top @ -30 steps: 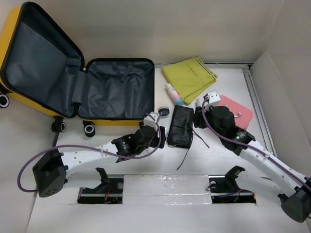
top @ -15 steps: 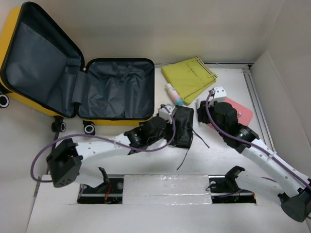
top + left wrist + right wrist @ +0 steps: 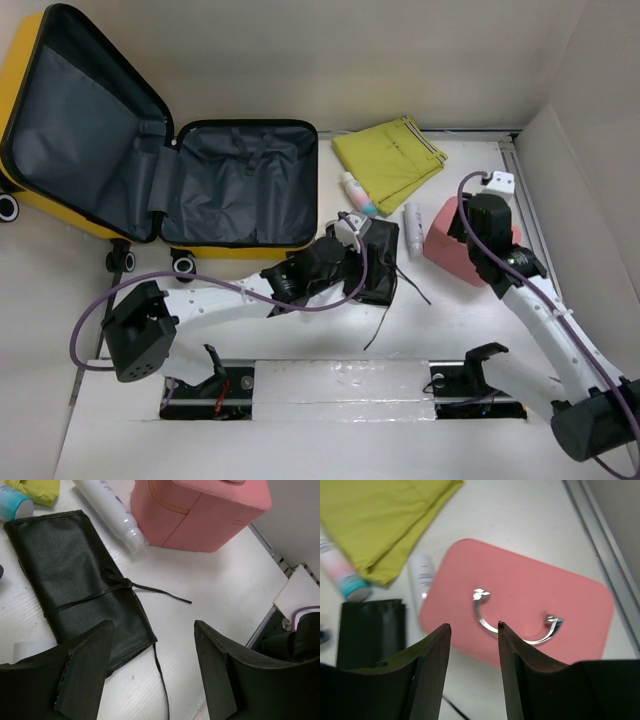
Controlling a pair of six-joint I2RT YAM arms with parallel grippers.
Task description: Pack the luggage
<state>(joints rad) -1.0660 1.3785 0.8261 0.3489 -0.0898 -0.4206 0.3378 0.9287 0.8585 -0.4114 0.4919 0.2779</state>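
Observation:
The metal handle of the pink case slants across my right gripper's open fingers, so next I turn that gripper and grip the handle's end [image 3: 478,609] nearest the white bottle.
The luggage [image 3: 150,170], a yellow hard-shell suitcase, lies wide open at the back left and shows only its dark grey lining. A black rolled pouch [image 3: 380,265] tied with a cord lies right of it. My left gripper [image 3: 360,252] hangs low over the pouch's near end. It is open, its fingers [image 3: 85,670] straddling the pouch [image 3: 75,570] corner and the loose cord without gripping. My right gripper [image 3: 472,630] is open above the pink case [image 3: 520,600], near its metal handle [image 3: 512,627], and holds nothing.
A folded yellow-green cloth [image 3: 388,160] lies at the back. A teal-capped bottle [image 3: 357,193] lies between the cloth and the pouch, and a white bottle [image 3: 412,217] lies between the pouch and the pink case. The pink case [image 3: 445,245] stands at the right, near a raised wall [image 3: 590,200].
My left arm moved right until its gripper reached the black pouch. My right arm swung back and right off the pouch, uncovering the white bottle and the pink case.

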